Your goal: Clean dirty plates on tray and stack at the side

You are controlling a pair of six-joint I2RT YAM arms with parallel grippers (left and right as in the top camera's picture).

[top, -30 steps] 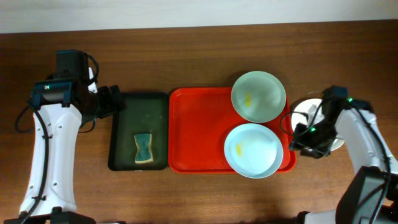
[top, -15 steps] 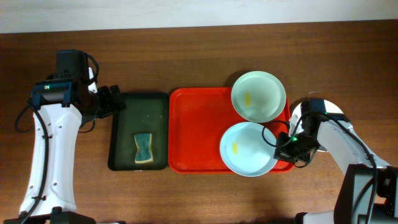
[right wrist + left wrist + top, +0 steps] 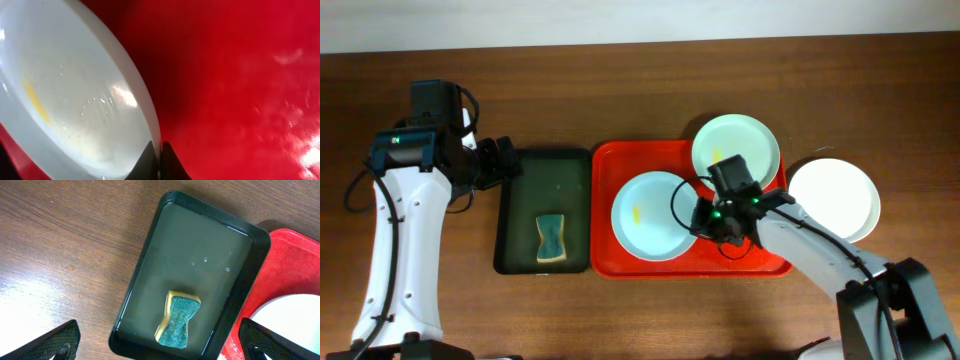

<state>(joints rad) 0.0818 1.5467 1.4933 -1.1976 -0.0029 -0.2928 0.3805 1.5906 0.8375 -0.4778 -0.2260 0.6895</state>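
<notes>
The pale blue plate tilts down from my right gripper. Next, I lay it flat on the red tray and grip its rim [image 3: 150,112] again before using the sponge.
On the red tray [image 3: 620,256] a pale blue plate [image 3: 650,215] with a yellow smear lies left of centre. My right gripper [image 3: 703,215] is shut on that plate's right rim; in the right wrist view the rim [image 3: 145,105] runs between the two dark fingertips [image 3: 148,157] over the red tray [image 3: 240,75]. A pale green plate [image 3: 745,140] with a yellow smear sits at the tray's far right corner. A white plate [image 3: 835,195] rests on the table right of the tray. My left gripper [image 3: 160,342] hangs open above the dark green tray.
A dark green tray [image 3: 525,200] stands left of the red one, holding a yellow and teal sponge [image 3: 551,238], which also shows as the sponge [image 3: 179,320] in the left wrist view. Brown wooden table [image 3: 620,90] surrounds everything.
My right gripper left the white plate's side, closed on the blue plate's rim and dragged that plate leftward across the red tray. The left arm has not moved.
</notes>
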